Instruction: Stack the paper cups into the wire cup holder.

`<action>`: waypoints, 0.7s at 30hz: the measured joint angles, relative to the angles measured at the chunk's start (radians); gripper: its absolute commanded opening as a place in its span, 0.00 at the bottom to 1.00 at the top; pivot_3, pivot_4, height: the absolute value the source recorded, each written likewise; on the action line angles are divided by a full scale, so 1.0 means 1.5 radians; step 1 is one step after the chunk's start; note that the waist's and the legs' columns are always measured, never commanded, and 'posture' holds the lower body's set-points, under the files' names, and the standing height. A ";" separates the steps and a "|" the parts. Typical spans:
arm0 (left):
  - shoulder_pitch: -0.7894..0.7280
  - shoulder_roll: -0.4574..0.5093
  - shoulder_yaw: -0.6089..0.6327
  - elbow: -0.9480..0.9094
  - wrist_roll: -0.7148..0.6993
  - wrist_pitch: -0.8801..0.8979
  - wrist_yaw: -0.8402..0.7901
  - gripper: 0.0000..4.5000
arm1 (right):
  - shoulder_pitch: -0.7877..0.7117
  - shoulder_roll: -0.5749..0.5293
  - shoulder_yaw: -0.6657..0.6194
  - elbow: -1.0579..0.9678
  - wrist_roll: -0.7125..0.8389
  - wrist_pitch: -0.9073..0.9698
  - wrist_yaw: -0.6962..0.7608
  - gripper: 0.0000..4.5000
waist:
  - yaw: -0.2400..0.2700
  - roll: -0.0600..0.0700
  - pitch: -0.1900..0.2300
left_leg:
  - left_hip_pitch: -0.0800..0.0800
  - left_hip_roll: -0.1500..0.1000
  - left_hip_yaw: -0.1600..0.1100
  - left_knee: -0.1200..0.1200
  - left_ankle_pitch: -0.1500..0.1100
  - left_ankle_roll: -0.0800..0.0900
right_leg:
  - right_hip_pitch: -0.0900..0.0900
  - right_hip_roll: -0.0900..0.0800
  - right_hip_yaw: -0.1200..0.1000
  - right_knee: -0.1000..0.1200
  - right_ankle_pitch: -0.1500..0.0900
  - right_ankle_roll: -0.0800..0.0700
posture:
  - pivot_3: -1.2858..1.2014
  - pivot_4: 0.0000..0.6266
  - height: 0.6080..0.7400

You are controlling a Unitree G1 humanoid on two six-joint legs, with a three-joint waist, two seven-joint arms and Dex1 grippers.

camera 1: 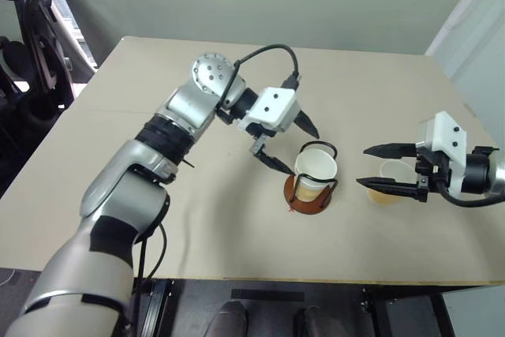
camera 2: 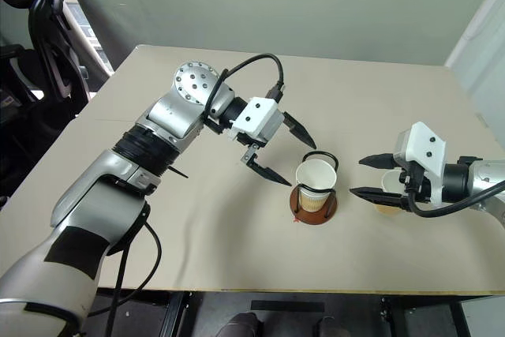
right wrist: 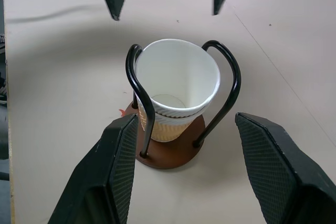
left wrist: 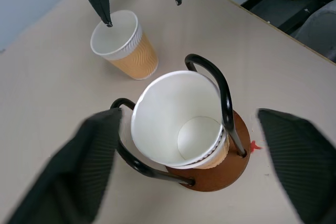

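Note:
I need to close my right gripper on the near rim of the paper cup [camera 1: 385,178] that stands on the table next to the wire cup holder.
The wire cup holder [camera 1: 307,202], a brown disc with black wire loops, stands at the table's middle right. A paper cup [camera 1: 316,167] sits in it, leaning slightly, and a second cup appears nested under it. My left gripper [camera 1: 303,152] is open just left of and above the holder, its fingers spread wide on either side of the cup [left wrist: 178,124] without touching it. Another paper cup [camera 1: 388,187] stands on the table to the right. My right gripper [camera 1: 363,166] hovers open over that cup [left wrist: 123,43], nothing between its fingers, pointing at the holder [right wrist: 173,153].
The beige table [camera 1: 197,195] has bare room on the left and at the back. Its front edge runs some way in front of the holder. A small red mark [left wrist: 254,145] lies beside the holder's base. Dark equipment [camera 1: 31,45] stands off the table's left side.

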 measured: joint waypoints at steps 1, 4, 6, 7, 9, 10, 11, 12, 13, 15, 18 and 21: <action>0.000 -0.009 0.016 0.009 -0.009 0.010 0.000 0.99 | 0.000 0.000 0.000 0.000 0.000 0.001 -0.002 0.66 | 0.001 0.000 0.000 | 0.000 0.000 0.000 0.000 0.000 0.000 | 0.000 0.000 0.000 0.000 0.000 0.000 | 0.52 0.24 1.00; -0.001 -0.026 0.080 0.001 -0.026 0.072 0.001 0.99 | 0.000 0.000 0.001 0.001 -0.006 0.003 -0.017 0.66 | 0.001 0.000 0.000 | 0.000 0.000 0.001 0.000 0.000 0.000 | 0.000 0.000 0.000 0.000 0.000 0.000 | 0.52 0.24 1.00; 0.000 -0.030 0.127 -0.036 -0.043 0.132 0.013 0.99 | -0.001 0.002 0.001 0.001 -0.008 0.008 -0.026 0.66 | 0.001 0.000 0.000 | 0.000 0.000 0.002 0.000 0.000 0.000 | 0.000 0.000 0.000 0.000 0.000 0.000 | 0.52 0.24 1.00; 0.001 -0.030 0.145 -0.055 -0.049 0.156 0.021 0.99 | -0.002 0.003 0.001 0.001 -0.007 0.010 -0.029 0.66 | 0.001 0.000 0.000 | 0.000 0.000 0.002 0.000 0.000 0.000 | 0.000 0.000 0.000 0.000 0.000 0.000 | 0.52 0.24 1.00; 0.019 -0.018 0.191 -0.125 -0.073 0.227 0.040 0.99 | -0.007 0.010 0.002 0.001 -0.007 0.012 -0.039 0.66 | 0.000 0.000 0.000 | 0.000 0.000 0.003 0.000 0.000 0.000 | 0.000 0.000 0.000 0.000 0.000 0.000 | 0.52 0.24 1.00; 0.032 -0.009 0.206 -0.151 -0.085 0.256 0.045 0.99 | -0.008 0.010 0.003 0.001 -0.008 0.013 -0.044 0.66 | 0.000 0.000 0.000 | 0.000 0.000 0.002 0.000 0.000 0.000 | 0.000 0.001 0.000 0.000 0.000 0.001 | 0.52 0.24 1.00; 0.053 0.004 0.226 -0.192 -0.100 0.298 0.055 0.99 | -0.009 0.010 0.003 0.003 -0.012 0.015 -0.048 0.66 | 0.000 0.000 0.000 | 0.001 0.000 0.002 0.000 0.000 0.000 | 0.000 0.001 0.000 0.000 0.000 0.001 | 0.52 0.24 1.00; 0.071 0.014 0.238 -0.219 -0.113 0.332 0.061 0.99 | -0.009 0.009 0.003 0.004 -0.014 0.018 -0.051 0.66 | 0.000 0.000 0.000 | 0.001 0.000 0.002 0.000 0.000 0.000 | 0.000 0.001 0.000 0.001 0.000 0.001 | 0.52 0.24 1.00; 0.089 0.024 0.249 -0.244 -0.122 0.361 0.069 0.99 | -0.009 0.009 0.003 0.005 -0.015 0.021 -0.052 0.66 | -0.001 0.000 0.000 | 0.001 0.000 0.002 0.000 0.000 0.000 | 0.000 0.001 0.000 0.001 0.000 0.001 | 0.52 0.24 1.00; 0.135 0.054 0.265 -0.309 -0.138 0.417 0.080 0.99 | 0.002 0.007 0.002 0.006 -0.015 0.029 -0.053 0.66 | -0.001 0.000 0.000 | 0.002 0.000 0.001 0.000 0.000 0.000 | 0.000 0.001 0.001 0.001 0.000 0.001 | 0.52 0.24 1.00; 0.178 0.084 0.290 -0.369 -0.149 0.455 0.084 0.99 | 0.029 -0.016 0.002 0.006 -0.031 0.038 -0.055 0.66 | 0.002 0.000 0.000 | 0.002 0.000 0.001 0.001 0.000 0.000 | 0.001 0.000 0.001 0.001 0.000 0.001 | 0.52 0.24 1.00; 0.199 0.103 0.320 -0.393 -0.155 0.476 0.093 0.99 | 0.063 -0.051 0.000 0.015 -0.075 0.024 -0.050 0.66 | 0.006 0.000 0.000 | 0.004 0.000 0.000 0.001 0.000 0.000 | 0.002 0.000 0.001 0.000 0.000 0.000 | 0.52 0.24 1.00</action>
